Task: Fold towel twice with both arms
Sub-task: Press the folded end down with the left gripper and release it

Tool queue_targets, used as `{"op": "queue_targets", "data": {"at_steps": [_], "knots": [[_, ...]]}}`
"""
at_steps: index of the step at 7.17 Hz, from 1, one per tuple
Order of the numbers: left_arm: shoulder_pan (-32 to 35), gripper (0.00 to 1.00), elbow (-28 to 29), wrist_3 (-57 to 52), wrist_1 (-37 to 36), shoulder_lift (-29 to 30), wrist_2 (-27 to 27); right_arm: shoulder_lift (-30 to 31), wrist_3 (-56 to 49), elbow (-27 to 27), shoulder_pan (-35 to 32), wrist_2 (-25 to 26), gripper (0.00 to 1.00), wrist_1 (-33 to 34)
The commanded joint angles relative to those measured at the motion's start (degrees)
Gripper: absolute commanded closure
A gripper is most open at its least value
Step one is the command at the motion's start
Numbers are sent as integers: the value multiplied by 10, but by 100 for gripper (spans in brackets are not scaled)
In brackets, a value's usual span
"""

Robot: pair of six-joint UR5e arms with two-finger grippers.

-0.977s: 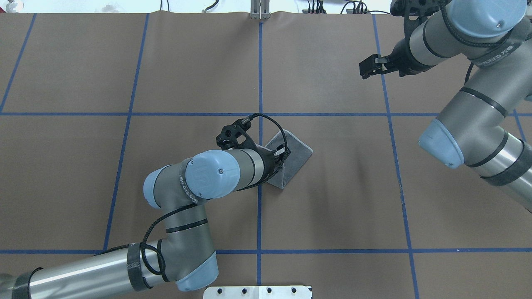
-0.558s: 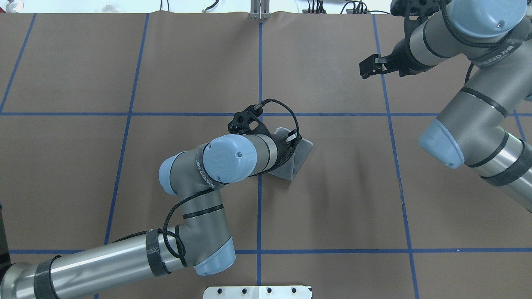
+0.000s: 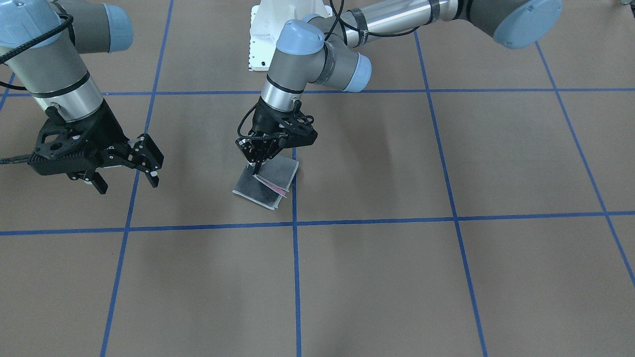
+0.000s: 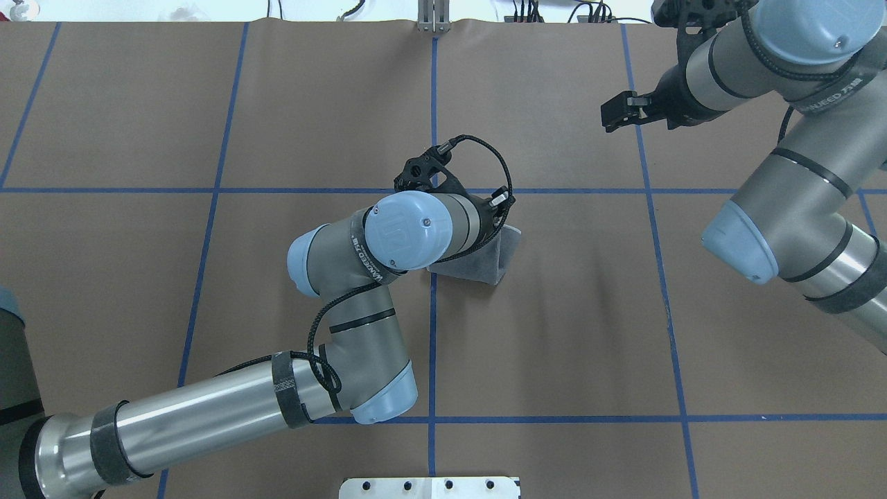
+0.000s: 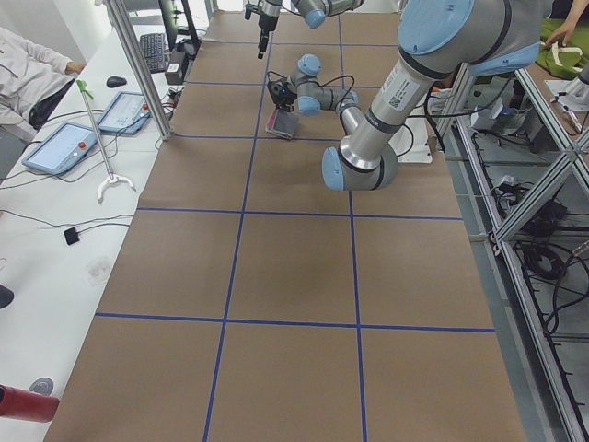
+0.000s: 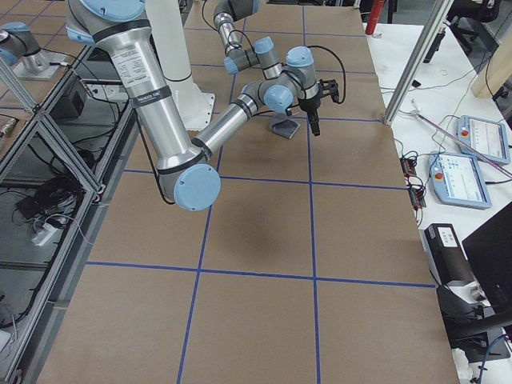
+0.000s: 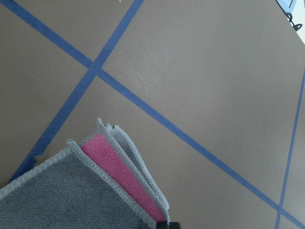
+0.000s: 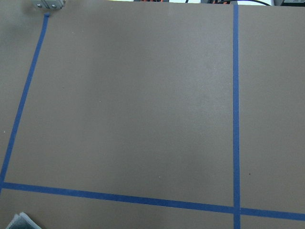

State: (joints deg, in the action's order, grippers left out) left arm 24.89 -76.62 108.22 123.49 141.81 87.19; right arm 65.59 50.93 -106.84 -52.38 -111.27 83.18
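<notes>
My left gripper will release the upper corner of the towel so that it rests on the outer corner of its dark grey lower layer (image 3: 239, 184).
The towel (image 3: 268, 186) lies folded near the table's centre, dark grey face up, with a pink strip showing between its stitched edges (image 7: 121, 174). From overhead, the towel (image 4: 488, 260) is partly hidden under the left arm's wrist. My left gripper (image 3: 256, 167) points down at the towel's corner on the side away from the robot and is shut on it. My right gripper (image 3: 126, 173) hangs open and empty well off to the side, above bare table, and also shows overhead (image 4: 613, 114). A towel corner (image 8: 19, 222) shows at the bottom left of the right wrist view.
Blue tape lines (image 4: 433, 333) divide the brown table cover into squares. The white pedestal base (image 3: 278, 34) stands at the robot's edge. A metal bracket (image 4: 433, 21) sits at the far edge. A person (image 5: 28, 74) and tablets (image 5: 69, 147) are beside the table.
The left arm has swung away from the robot's base and to the right, carrying the held towel edge along. The towel's outline is narrower. The right gripper stayed at the same height.
</notes>
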Motion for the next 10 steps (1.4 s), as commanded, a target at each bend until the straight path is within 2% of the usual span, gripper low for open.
{"op": "queue_targets", "data": {"at_steps": [1, 4, 7, 8, 9, 10], "knots": [[4, 100, 11, 0, 0, 6, 0, 0, 2, 0, 1, 0, 0, 0], [3, 100, 54, 0, 0, 41, 1, 0, 2, 0, 0, 0, 0, 0], [-2, 100, 64, -1, 0, 42, 1, 0, 3, 0, 0, 0, 0, 0], [-3, 69, 64, -1, 1, 42, 2, 0, 3, 0, 1, 0, 0, 0], [-4, 28, 64, -1, 1, 42, 1, 0, 3, 0, 1, 0, 0, 0], [-4, 0, 64, 0, 1, 44, 1, 0, 3, 0, 1, 0, 0, -1]]}}
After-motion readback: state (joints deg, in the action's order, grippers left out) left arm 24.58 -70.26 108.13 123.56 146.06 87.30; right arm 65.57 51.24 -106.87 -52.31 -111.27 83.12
